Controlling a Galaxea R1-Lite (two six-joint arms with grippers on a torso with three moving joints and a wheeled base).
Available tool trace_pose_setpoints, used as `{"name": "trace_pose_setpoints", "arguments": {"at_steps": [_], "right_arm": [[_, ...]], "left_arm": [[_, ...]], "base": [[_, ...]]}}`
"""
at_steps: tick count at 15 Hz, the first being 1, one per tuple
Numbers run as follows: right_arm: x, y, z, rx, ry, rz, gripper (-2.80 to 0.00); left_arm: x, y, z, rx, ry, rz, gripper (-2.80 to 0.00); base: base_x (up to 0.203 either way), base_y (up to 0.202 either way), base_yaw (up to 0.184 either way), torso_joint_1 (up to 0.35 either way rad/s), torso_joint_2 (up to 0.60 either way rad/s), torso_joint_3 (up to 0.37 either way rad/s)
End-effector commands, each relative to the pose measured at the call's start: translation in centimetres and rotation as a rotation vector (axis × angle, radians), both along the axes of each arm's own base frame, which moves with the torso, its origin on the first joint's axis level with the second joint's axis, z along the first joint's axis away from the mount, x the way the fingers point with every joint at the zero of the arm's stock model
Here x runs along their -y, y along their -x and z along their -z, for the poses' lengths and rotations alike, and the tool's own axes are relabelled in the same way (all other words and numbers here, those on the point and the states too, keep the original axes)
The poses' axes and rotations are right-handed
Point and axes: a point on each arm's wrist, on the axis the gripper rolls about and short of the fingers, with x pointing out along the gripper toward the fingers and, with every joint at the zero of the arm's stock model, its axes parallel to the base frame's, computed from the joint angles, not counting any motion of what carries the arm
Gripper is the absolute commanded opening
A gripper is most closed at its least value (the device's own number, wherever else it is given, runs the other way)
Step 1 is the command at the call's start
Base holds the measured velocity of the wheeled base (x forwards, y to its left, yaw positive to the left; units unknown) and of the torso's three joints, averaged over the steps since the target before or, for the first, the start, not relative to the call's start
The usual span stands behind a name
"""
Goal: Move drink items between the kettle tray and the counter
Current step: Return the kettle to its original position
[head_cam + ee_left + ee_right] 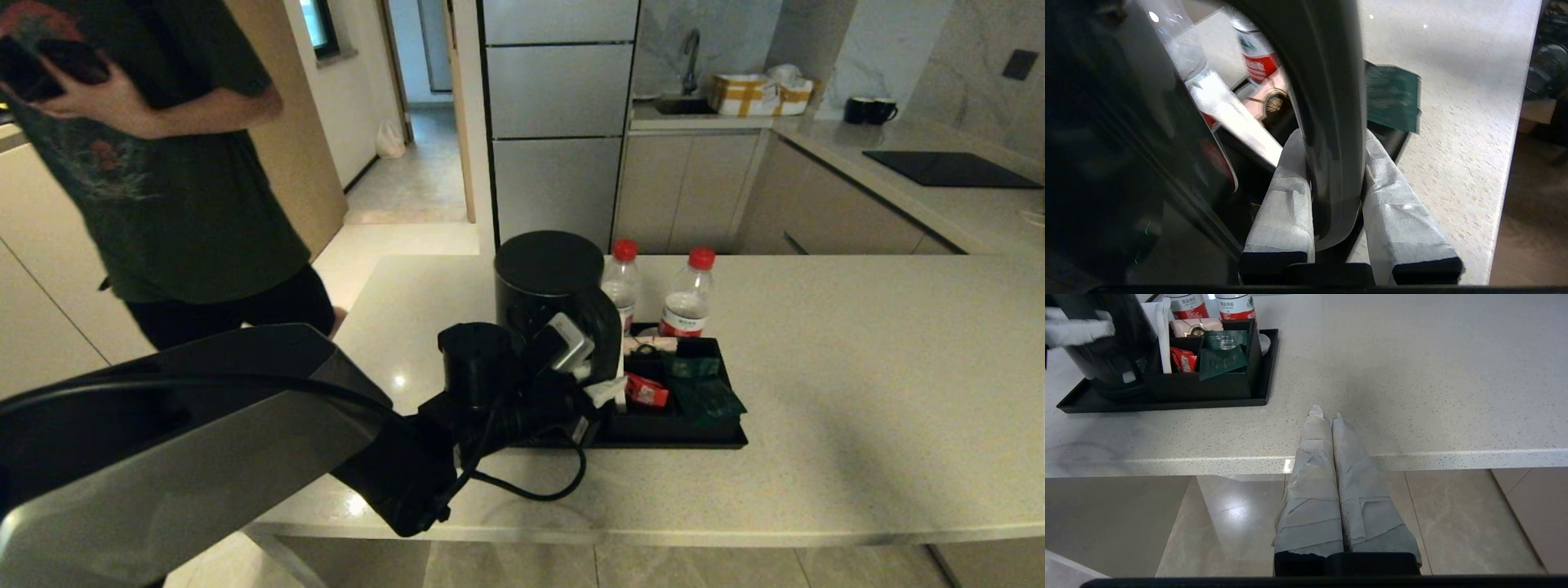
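My left gripper has the black kettle. It will put the kettle down in the open end of the kettle tray [562,394], beside the sachets.
The tall black kettle [547,269] stands at the left end of the black kettle tray [694,437] on the speckled counter [857,367]. My left gripper [592,367] is shut on the kettle's side handle [1331,122], and its taped fingers [1286,204] press the handle from both sides. Two red-capped water bottles [622,282] [690,298] stand on the back of the tray, behind its boxed section. My right gripper [1325,414] is shut on nothing and hangs at the counter's front edge, to the right of the tray [1167,404] and the kettle [1106,343].
Green and red sachets [702,392] fill the tray's boxed section. A person [163,163] stands at the far left beside the counter. Behind are a second counter with a black cooktop [951,167], two dark mugs [869,110] and a box [759,94] by the sink.
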Motion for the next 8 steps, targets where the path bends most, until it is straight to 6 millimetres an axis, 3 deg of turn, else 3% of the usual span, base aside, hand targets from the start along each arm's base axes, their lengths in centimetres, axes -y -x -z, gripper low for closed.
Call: {"name": "trace_pose_setpoints", "arguments": {"at_steps": [1, 3, 8], "right_arm": [[0.0, 0.0, 0.0, 0.000, 0.000, 0.000, -2.80], [0.0, 0.0, 0.0, 0.000, 0.000, 0.000, -2.80], [0.0, 0.0, 0.0, 0.000, 0.000, 0.000, -2.80]], "left_arm": [[0.2, -0.4, -1.6, 0.038, 0.029, 0.001, -2.80], [-0.1, -1.1, -2.7, 0.040, 0.032, -0.015, -2.80], [-1.1, -0.7, -1.4, 0.023, 0.018, -0.033, -2.80]], "base": [[0.000, 0.000, 0.000, 0.000, 0.00, 0.000], [0.000, 0.000, 0.000, 0.000, 0.00, 0.000], [0.000, 0.000, 0.000, 0.000, 0.00, 0.000]]}}
